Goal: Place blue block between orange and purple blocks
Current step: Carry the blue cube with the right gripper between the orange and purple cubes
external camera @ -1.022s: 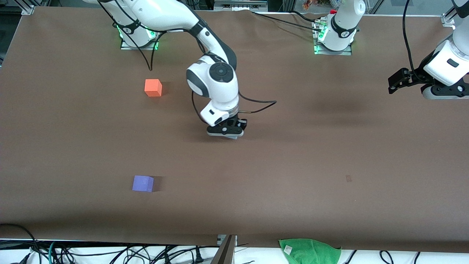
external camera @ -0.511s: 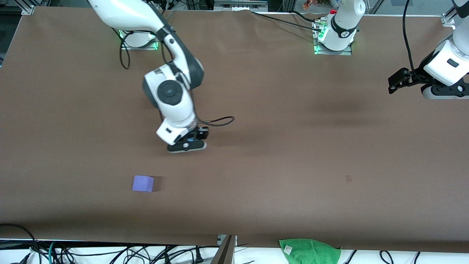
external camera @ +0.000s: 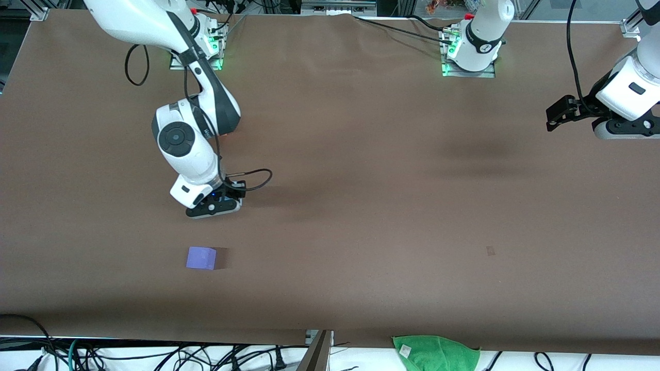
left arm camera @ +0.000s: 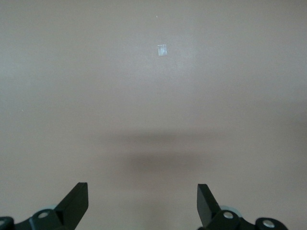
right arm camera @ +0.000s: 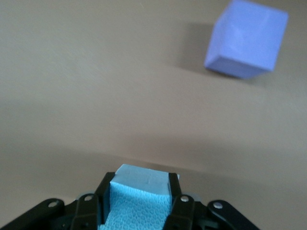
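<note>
Next, my right gripper sets the light blue block on the bare table midway (external camera: 209, 186) between the purple and orange blocks.
My right gripper (external camera: 214, 208) is shut on the light blue block (right arm camera: 141, 191); the cube sits clamped between both fingers (right arm camera: 178, 191) in the right wrist view. It hangs low over bare table close to the purple block (external camera: 201, 257), which shows as a violet cube (right arm camera: 247, 40) in that same view. In the front view the right arm covers the orange block. The left gripper (external camera: 554, 116) waits open at the left arm's end of the table, with nothing between its fingertips (left arm camera: 142, 201).
A green cloth (external camera: 435, 353) lies at the table's edge nearest the front camera. A small pale mark (external camera: 490, 251) sits on the brown surface, and the left wrist view shows it too (left arm camera: 162, 50). Cables hang below the table edge.
The right arm has carried the blue block from the table's middle toward its own end, stopping close to the purple block. It now covers the orange block. The left arm has not moved.
</note>
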{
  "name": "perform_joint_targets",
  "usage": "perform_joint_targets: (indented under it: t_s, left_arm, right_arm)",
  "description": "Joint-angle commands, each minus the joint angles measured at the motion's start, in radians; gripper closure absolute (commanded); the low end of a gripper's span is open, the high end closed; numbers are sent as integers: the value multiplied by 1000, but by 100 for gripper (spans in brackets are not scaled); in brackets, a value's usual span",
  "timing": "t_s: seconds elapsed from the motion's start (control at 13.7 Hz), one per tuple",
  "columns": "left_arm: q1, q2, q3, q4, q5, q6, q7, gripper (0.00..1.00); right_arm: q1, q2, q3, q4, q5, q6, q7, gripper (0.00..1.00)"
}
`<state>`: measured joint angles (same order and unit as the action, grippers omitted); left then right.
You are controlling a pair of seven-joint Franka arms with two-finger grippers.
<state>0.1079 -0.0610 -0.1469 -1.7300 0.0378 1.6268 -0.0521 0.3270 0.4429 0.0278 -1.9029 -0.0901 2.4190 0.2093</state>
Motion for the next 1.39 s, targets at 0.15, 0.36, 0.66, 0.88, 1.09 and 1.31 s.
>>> perform_joint_targets:
  t_s: [0.15,0.36,0.66,0.88,1.09,1.31]
  left_arm:
    - [12,-8,-6,10,-18,-19,15,0]
    - [12,-10,-6,10,-18,-19,15,0]
    - [12,-10,-6,10,-18,-19,15,0]
    - [12,-10,-6,10,-18,-19,15,0]
    - [12,-10,-6,10,-18,-19,15,0]
    - [13,-8,-6,10,-18,-21,15,0]
  right_arm:
    - [-81,-105,14,-165,36,40,-100,65]
    - [-98,-130,14,-261,36,153,-102,65]
    - [-114,-135,14,-330,36,262,-114,65]
    - [-129,-133,14,-367,35,305,-129,65]
    - [-137,-132,14,-389,35,330,-130,65]
    - [-141,-127,14,-393,35,344,-131,56]
